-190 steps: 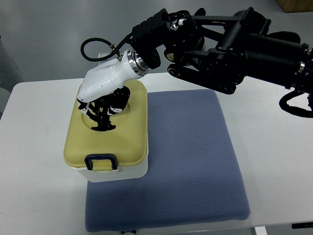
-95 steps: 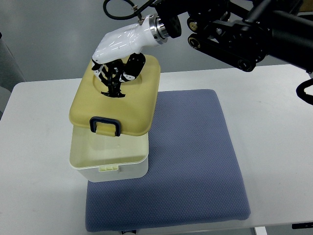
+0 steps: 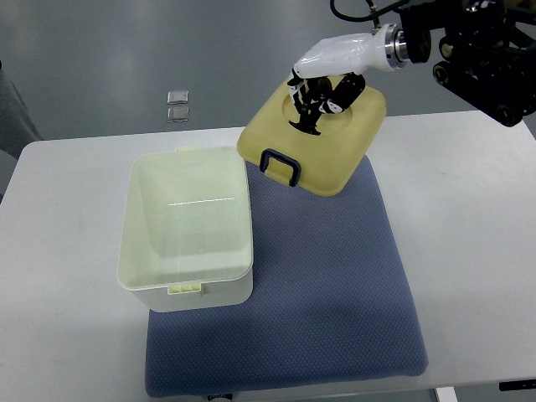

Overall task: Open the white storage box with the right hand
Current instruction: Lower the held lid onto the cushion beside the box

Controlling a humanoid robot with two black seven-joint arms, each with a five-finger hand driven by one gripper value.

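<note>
The yellow lid will go down on the blue mat's far end (image 3: 333, 197) next to the storage box, put there by my right gripper.
The white storage box (image 3: 186, 289) stands open on the left part of the blue mat (image 3: 327, 285), its inside bare. Its yellow lid (image 3: 335, 155) with a dark blue latch (image 3: 280, 165) hangs tilted in the air above the mat's far edge, to the right of the box. My right hand (image 3: 316, 105), white-shelled with black fingers, comes in from the upper right and is shut on the lid's recessed top handle. The left arm does not show.
The mat lies on a white table (image 3: 469, 226). Two small square fittings (image 3: 177, 105) sit on the grey floor beyond the table's far edge. The black right arm (image 3: 477, 50) fills the top right corner.
The right hand lifted the lid off the box, then carried it up and to the right. The box now stands uncovered.
</note>
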